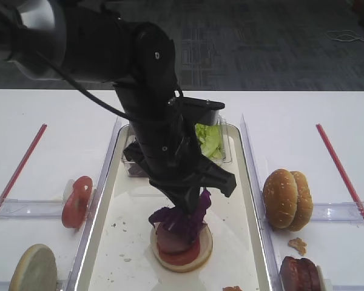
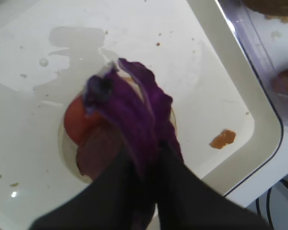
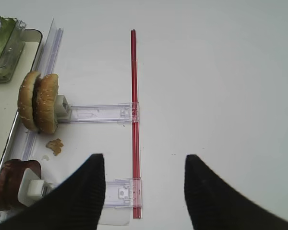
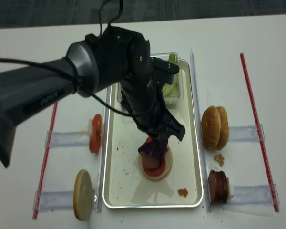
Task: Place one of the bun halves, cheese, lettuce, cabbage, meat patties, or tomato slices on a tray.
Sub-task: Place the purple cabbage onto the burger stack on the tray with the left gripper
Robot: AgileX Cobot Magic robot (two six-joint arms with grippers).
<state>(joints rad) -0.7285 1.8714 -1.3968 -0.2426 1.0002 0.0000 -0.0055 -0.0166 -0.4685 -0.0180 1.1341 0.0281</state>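
The purple cabbage is for my left gripper to place. It will let go of it on top of the stack [image 4: 156, 155] [image 2: 116, 125] with the meat patty and tomato slice.
My left gripper [image 1: 193, 197] [image 2: 146, 163] [image 4: 158, 137] is shut on a clump of purple cabbage [image 1: 182, 218] [image 2: 134, 110] [image 4: 154, 149]. It hangs just over a stack on the cream tray [image 1: 127, 200] [image 2: 182, 57] [image 4: 124, 181]: a bun half [image 1: 203, 245], a tomato slice [image 2: 74, 117] and a meat patty [image 2: 98, 153]. Whether the cabbage touches the stack I cannot tell. My right gripper [image 3: 144, 160] is open and empty above the table, right of the tray. Lettuce [image 1: 209, 140] [image 3: 2, 43] fills a clear box at the tray's far end. No cheese shows.
Right of the tray stand two bun halves [image 1: 287, 199] [image 3: 38, 101] and meat patties [image 1: 298, 274] [image 3: 12, 184] in clear holders. To its left are tomato slices [image 1: 77, 201] and another bun half [image 1: 33, 270]. Red strips [image 1: 18, 173] [image 3: 133, 96] line both sides.
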